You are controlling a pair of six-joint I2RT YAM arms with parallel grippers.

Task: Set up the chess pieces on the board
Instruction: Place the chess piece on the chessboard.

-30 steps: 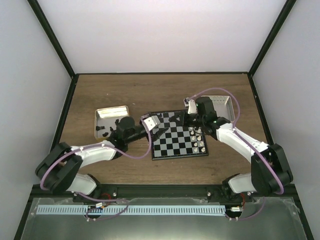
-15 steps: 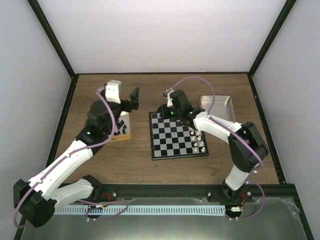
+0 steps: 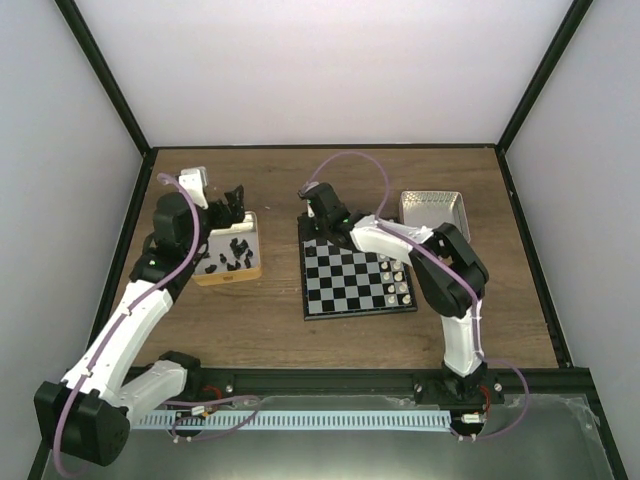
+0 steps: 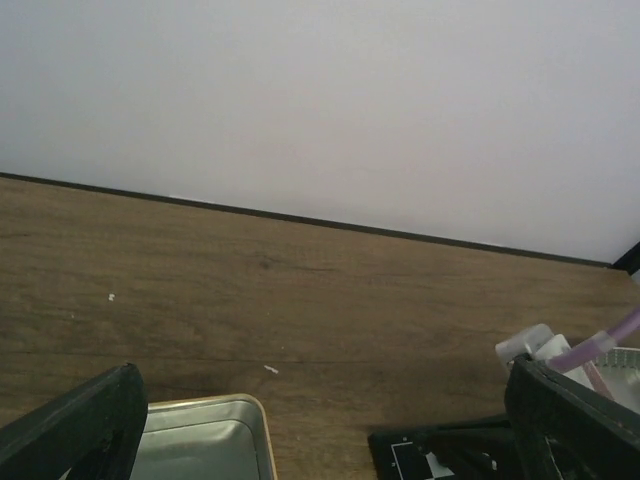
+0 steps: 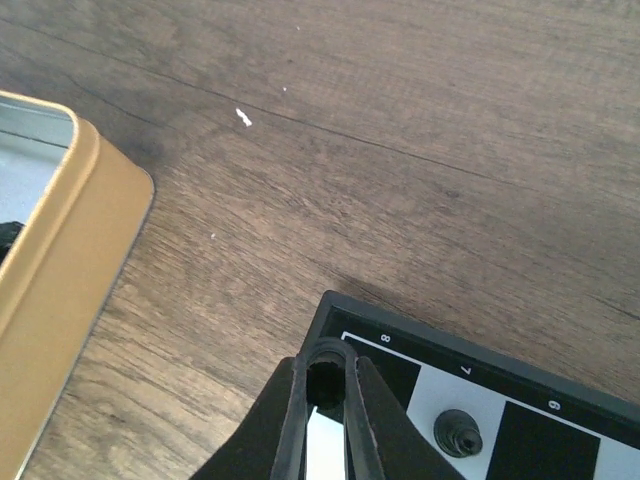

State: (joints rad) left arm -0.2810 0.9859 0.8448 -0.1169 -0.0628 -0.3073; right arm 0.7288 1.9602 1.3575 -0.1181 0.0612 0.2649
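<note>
The robot's right gripper should release the black chess piece on the board's dark far corner square (image 3: 309,231) (image 5: 366,389) nearest the gold tin.
The checkered board (image 3: 345,290) lies mid-table. My right gripper (image 3: 318,225) is over its far-left corner. In the right wrist view the gripper (image 5: 325,368) is shut on a black chess piece (image 5: 323,384) held just over the board's corner square (image 5: 375,360). Another black piece (image 5: 455,432) stands one square along. Several black chess pieces (image 3: 232,255) lie in a gold tin (image 3: 228,276) left of the board. My left gripper (image 3: 234,203) hovers above that tin's far edge, open and empty. In the left wrist view (image 4: 322,385) its fingers (image 4: 80,430) are spread wide.
A silver tin (image 3: 432,212) sits at the back right of the board. Several white pieces (image 3: 396,280) stand along the board's right side. The gold tin's wall (image 5: 60,260) is close on the left of my right gripper. The enclosure walls ring the table.
My left arm swung from the board's left edge up and back over the gold tin. My right gripper moved from the middle of the board's far side to its far-left corner.
</note>
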